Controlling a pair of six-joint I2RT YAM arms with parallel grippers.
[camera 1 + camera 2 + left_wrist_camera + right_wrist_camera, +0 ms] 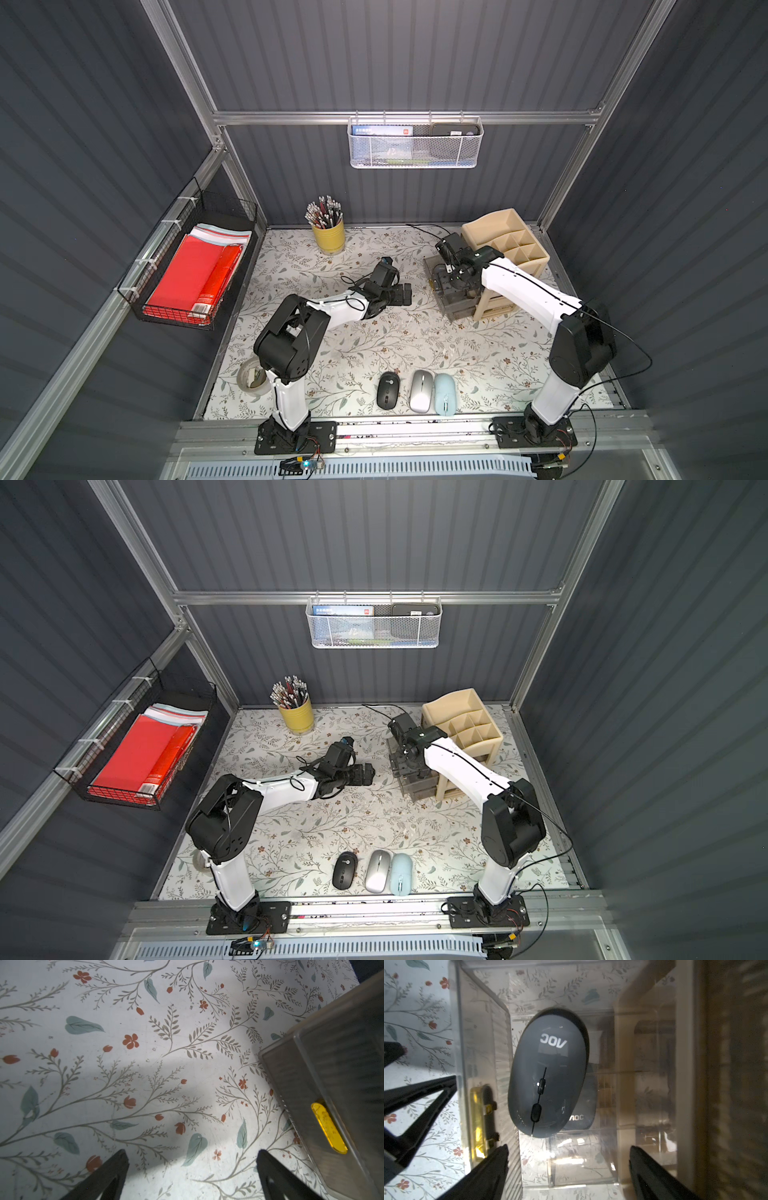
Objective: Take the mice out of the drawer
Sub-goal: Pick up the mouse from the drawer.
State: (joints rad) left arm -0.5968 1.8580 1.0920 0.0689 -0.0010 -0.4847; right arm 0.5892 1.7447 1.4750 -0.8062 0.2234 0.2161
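Note:
The open right gripper, one finger over the drawer's side at the dark grey mouse's button end, should move inside to grip near the logo [553, 1041].
Three mice lie in a row near the table's front edge in both top views: black [388, 390], silver-white [421, 390] and pale blue [444, 394]. The clear drawer [440, 299] stands pulled out of the beige organizer [505, 245]. In the right wrist view a dark grey mouse [548, 1072] with a white logo lies inside it. A second dark grey mouse [583, 1109] shows partly beneath the first. My right gripper [569, 1149] hangs open over the drawer, holding nothing. My left gripper [191, 1153] is open above bare table, just left of the drawer's yellow handle [328, 1128].
A yellow cup of pencils [328, 235] stands at the back. A tape roll [251, 374] lies by the left arm's base. A black wire basket with red folders [191, 270] hangs on the left wall, and a white mesh basket [415, 143] on the back wall.

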